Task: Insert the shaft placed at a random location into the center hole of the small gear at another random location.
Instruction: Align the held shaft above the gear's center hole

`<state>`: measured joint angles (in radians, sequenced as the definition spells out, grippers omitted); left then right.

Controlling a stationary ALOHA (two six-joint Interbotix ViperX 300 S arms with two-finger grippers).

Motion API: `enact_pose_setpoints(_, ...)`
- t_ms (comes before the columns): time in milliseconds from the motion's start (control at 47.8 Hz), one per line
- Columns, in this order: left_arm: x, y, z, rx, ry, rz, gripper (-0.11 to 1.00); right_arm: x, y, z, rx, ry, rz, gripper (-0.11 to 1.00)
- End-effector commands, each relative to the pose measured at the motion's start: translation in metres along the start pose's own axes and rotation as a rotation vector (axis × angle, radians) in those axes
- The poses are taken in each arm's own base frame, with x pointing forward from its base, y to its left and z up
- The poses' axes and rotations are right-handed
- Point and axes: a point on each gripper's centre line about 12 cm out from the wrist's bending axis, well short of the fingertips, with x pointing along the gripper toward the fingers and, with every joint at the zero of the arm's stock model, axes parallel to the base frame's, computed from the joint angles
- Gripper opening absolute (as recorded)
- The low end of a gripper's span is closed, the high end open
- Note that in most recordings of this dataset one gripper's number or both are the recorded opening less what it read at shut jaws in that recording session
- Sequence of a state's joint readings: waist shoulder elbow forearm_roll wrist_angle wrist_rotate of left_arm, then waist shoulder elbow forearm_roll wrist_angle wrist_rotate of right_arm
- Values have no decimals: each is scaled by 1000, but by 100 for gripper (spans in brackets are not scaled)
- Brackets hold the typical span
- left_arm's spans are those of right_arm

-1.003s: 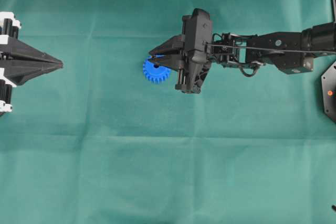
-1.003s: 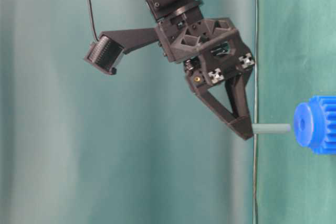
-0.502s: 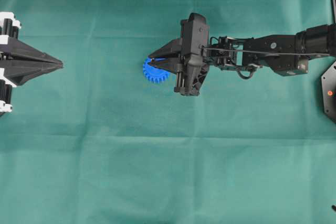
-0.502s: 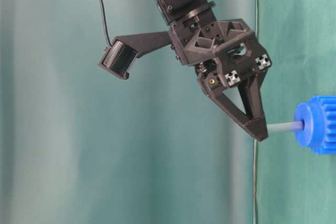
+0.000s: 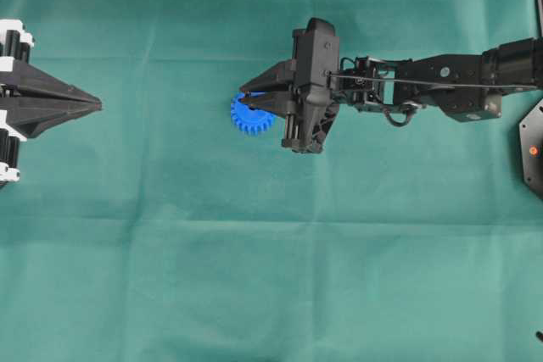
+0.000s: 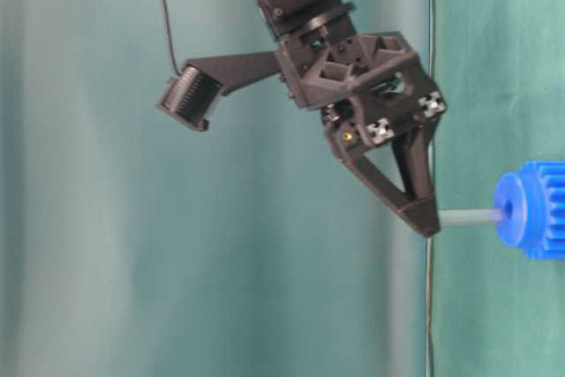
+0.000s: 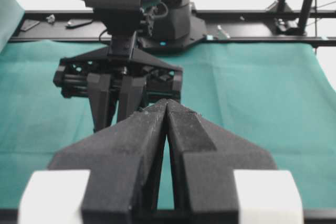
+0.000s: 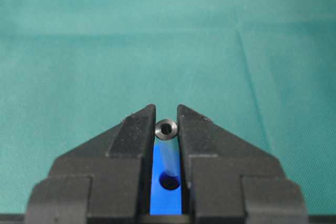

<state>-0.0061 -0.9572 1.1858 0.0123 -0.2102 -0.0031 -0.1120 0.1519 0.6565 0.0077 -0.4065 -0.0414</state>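
Note:
Next, I let go of the shaft with my right gripper, with it standing in the dark center hole of the blue small gear (image 5: 254, 106) (image 8: 169, 181).
The small gear (image 5: 249, 118) is bright blue and lies flat on the green cloth, partly under my right gripper (image 5: 246, 97). That gripper is shut on the shaft (image 6: 467, 216), a short grey pin held at its top end. In the table-level view the pin's free end meets the gear's hub (image 6: 512, 210) at the center hole. From the right wrist view the shaft (image 8: 166, 128) runs down between the fingers to the dark center hole (image 8: 169, 181) in the blue face. My left gripper (image 5: 96, 104) is shut and empty, far to the left.
Green cloth (image 5: 271, 277) covers the whole table. A black fixture with an orange dot (image 5: 532, 150) sits at the right edge. The left wrist view faces the right arm (image 7: 121, 77), with a black rail (image 7: 252, 24) behind it.
My right gripper has moved down toward the gear with the shaft. The pin's free end, apart from the hub a second ago, now touches it at the hole. The left arm is still.

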Motion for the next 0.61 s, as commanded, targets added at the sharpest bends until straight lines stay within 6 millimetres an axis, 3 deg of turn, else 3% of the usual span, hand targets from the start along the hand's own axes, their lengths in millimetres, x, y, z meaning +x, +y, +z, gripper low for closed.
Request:
enact_pose_setpoints(0, 2, 0, 6, 2, -14, -2, 0, -6, -1, 19, -7, -49, -4, 12)
enact_pose_setpoints(585, 2, 0, 5, 2, -12, -2, 0, -5, 2, 8, -3, -20, 3, 12)
